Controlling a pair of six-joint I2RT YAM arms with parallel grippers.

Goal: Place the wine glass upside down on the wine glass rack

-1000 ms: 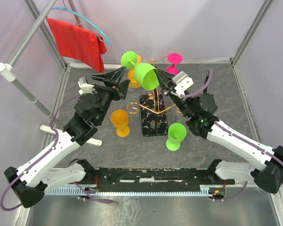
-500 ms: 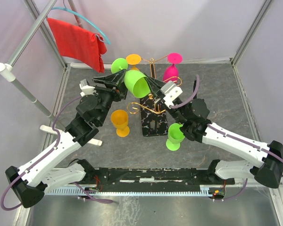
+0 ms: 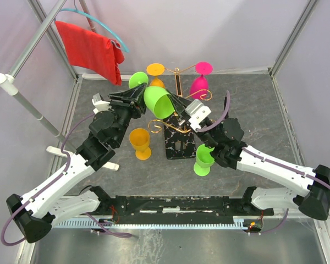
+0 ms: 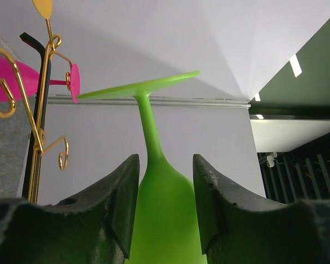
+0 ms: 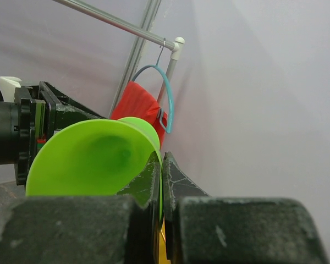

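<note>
My left gripper is straddling the bowl of the green glass. It should back away and take the glass's stem [image 4: 148, 126] before my right gripper leaves the glass's rim.
A green wine glass [image 3: 157, 100] is held in the air on its side in front of the rack, foot to the left and mouth towards the camera. My right gripper [image 3: 179, 105] is shut on its rim, which shows in the right wrist view [image 5: 93, 159] pinched between the fingers [image 5: 161, 157]. My left gripper [image 3: 142, 94] is open, its jaws either side of the lower bowl [image 4: 159, 220] below the stem. The gold wire rack [image 3: 179, 71] stands on a black base [image 3: 181, 147] behind the glass. It also shows in the left wrist view [image 4: 38, 110].
An orange glass [image 3: 155, 70] and a pink glass [image 3: 201, 77] hang upside down on the rack. An orange glass [image 3: 139, 142] and a second green glass [image 3: 204, 159] stand upright beside the base. A red cloth [image 3: 91, 49] hangs on a rail at the back left.
My right arm has carried the green glass left and down, bringing its stem and bowl between my left gripper's jaws. The left arm has hardly moved.
</note>
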